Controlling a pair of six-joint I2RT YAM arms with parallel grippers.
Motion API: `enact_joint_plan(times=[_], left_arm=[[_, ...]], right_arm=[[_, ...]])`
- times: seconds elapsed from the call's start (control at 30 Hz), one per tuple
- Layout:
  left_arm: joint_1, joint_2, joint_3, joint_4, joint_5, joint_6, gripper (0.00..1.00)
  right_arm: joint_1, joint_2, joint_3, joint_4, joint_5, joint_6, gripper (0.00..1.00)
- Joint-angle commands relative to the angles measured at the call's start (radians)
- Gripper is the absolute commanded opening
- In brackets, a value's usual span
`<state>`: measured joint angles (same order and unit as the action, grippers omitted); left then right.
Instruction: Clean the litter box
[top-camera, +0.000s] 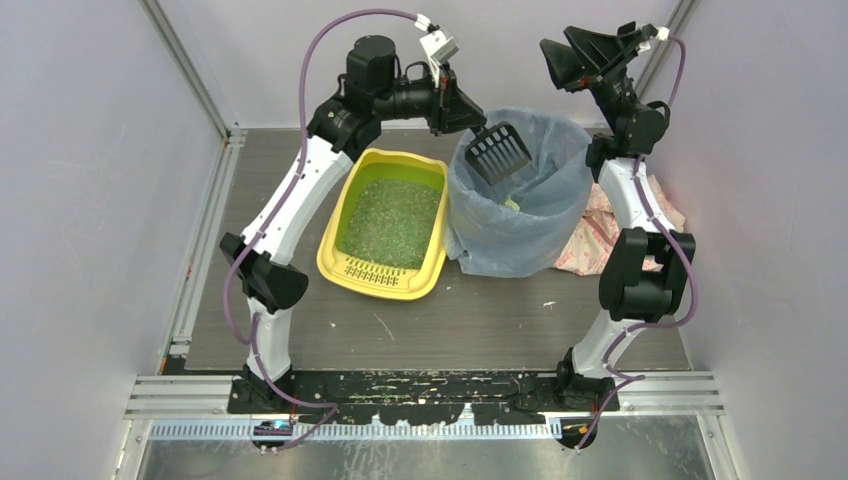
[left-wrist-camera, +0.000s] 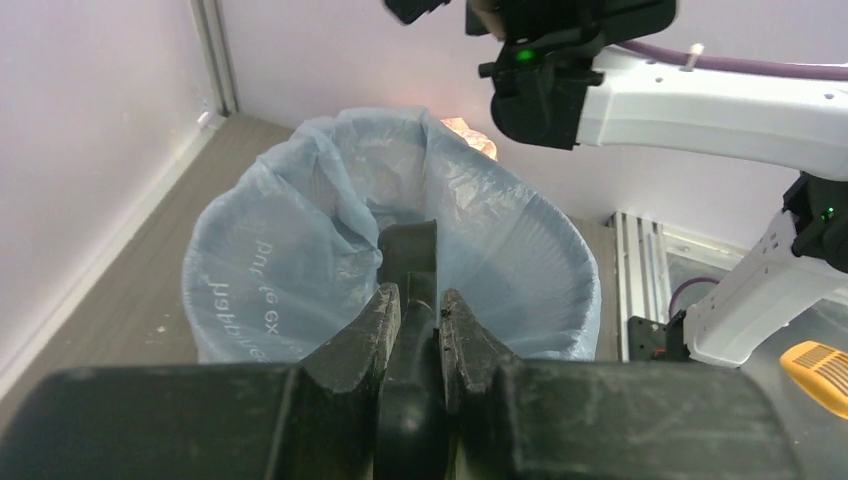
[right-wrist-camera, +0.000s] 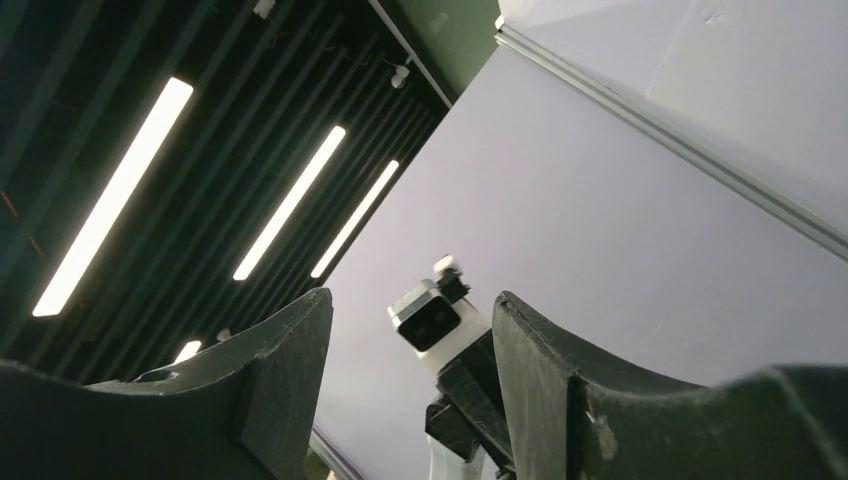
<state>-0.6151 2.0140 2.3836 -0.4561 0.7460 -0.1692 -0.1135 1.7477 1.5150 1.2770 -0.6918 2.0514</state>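
Observation:
My left gripper needs to set the black slotted scoop down on the green litter inside the yellow litter box (top-camera: 381, 207), and it will let go of the scoop there. The scoop's head is still over the blue bag's opening.
The yellow litter box (top-camera: 350, 215) lies left of centre on the table, green litter inside, its slotted grate at the near end. My left gripper (top-camera: 466, 110) is shut on the handle of the black slotted scoop (top-camera: 498, 153) and holds its head over the bin's opening. In the left wrist view my left gripper (left-wrist-camera: 420, 305) has its fingers clamped on the scoop handle (left-wrist-camera: 411, 255), and the scoop head shows nearly edge-on beyond the fingertips. My right gripper (top-camera: 562, 62) is open and empty, raised high at the back right and pointing up; in the right wrist view the right gripper (right-wrist-camera: 412, 310) frames ceiling, wall and part of the left arm.
A tall bin lined with a blue translucent bag (top-camera: 520, 200) stands right of the litter box; it also shows in the left wrist view (left-wrist-camera: 400, 260). A crumpled pink-patterned cloth (top-camera: 600, 235) lies behind the right arm. Small specks dot the table in front.

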Motion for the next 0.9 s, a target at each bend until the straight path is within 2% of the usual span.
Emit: enact_joint_plan(times=[0.0,0.1,0.23,0.4,0.53,0.63,0.7,0.77,0.87], left_arm=[[-0.004,-0.006,0.100,-0.102,-0.004,0.138,0.00],[-0.001,0.002,0.110,-0.087,-0.039,0.089,0.00],[0.043,-0.023,0.064,0.084,-0.041,-0.176,0.00],[0.151,-0.119,0.016,0.185,-0.072,-0.379,0.00],[0.313,-0.217,-0.208,0.435,-0.055,-0.661,0.00],[0.426,-0.267,-0.439,0.712,-0.063,-0.910,0.00],[0.482,-0.299,-0.587,0.835,-0.084,-1.015,0.00],[0.513,-0.332,-0.688,0.837,-0.094,-0.992,0.00],[0.518,-0.379,-0.787,0.656,-0.128,-0.820,0.00]], right_arm=[[-0.001,0.018,0.025,0.100,0.059,0.086,0.65],[-0.001,0.028,0.042,0.099,0.059,0.090,0.65],[-0.001,0.030,0.054,0.094,0.043,0.083,0.65],[0.000,0.033,0.035,0.094,0.034,0.073,0.65],[0.007,0.033,0.025,0.096,0.028,0.070,0.65],[0.016,0.037,0.026,0.098,0.025,0.068,0.65],[0.021,0.035,0.022,0.097,0.018,0.064,0.65],[0.028,0.030,0.014,0.084,-0.002,0.059,0.65],[0.038,0.007,-0.012,0.051,-0.022,0.027,0.65]])
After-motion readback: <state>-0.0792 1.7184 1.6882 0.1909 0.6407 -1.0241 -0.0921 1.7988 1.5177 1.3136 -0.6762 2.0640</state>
